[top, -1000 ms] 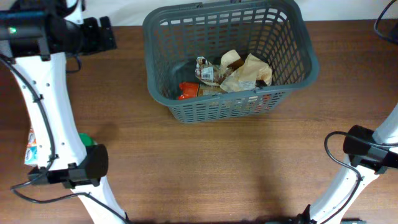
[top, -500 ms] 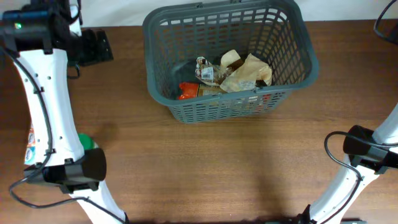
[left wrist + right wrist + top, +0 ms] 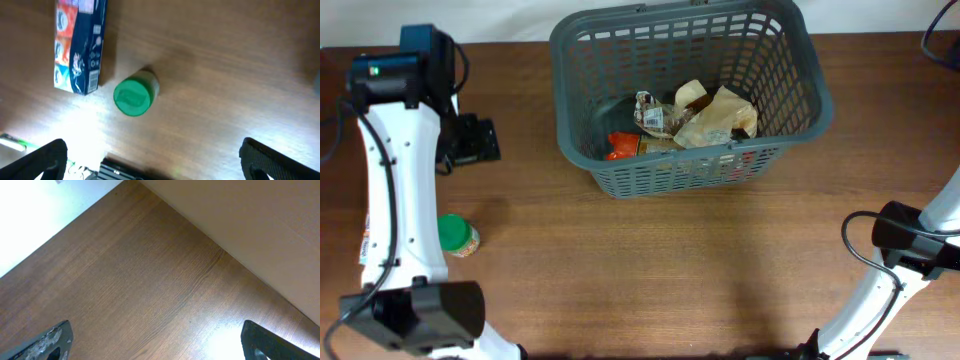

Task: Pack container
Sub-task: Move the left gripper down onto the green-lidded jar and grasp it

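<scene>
The green-lidded jar still needs packing. Next, I will bring my left gripper to the lid [image 3: 452,232] [image 3: 132,97] of that jar and close it around the lid.
The dark grey slotted basket [image 3: 564,70] stands at the table's far middle. It holds brown paper packets [image 3: 716,118], a small printed packet [image 3: 650,113] and an orange packet [image 3: 620,147]. A green-lidded jar [image 3: 457,237] [image 3: 133,95] stands on the table at the left. A blue and orange box [image 3: 367,238] [image 3: 80,45] lies beside it, partly hidden by the left arm in the overhead view. My left gripper [image 3: 470,140] [image 3: 160,162] is open and empty, above the table left of the basket and beyond the jar. My right gripper [image 3: 160,342] is open and empty over bare wood.
The right arm's base [image 3: 910,240] stands at the near edge, right of the middle. In the right wrist view a pale wall [image 3: 260,225] meets the table's edge. The left arm's white link [image 3: 400,200] runs along the left side, above the box.
The left arm has swung its gripper from the far left corner toward the front. The green-lidded jar now shows fully. The right arm and the basket have not moved.
</scene>
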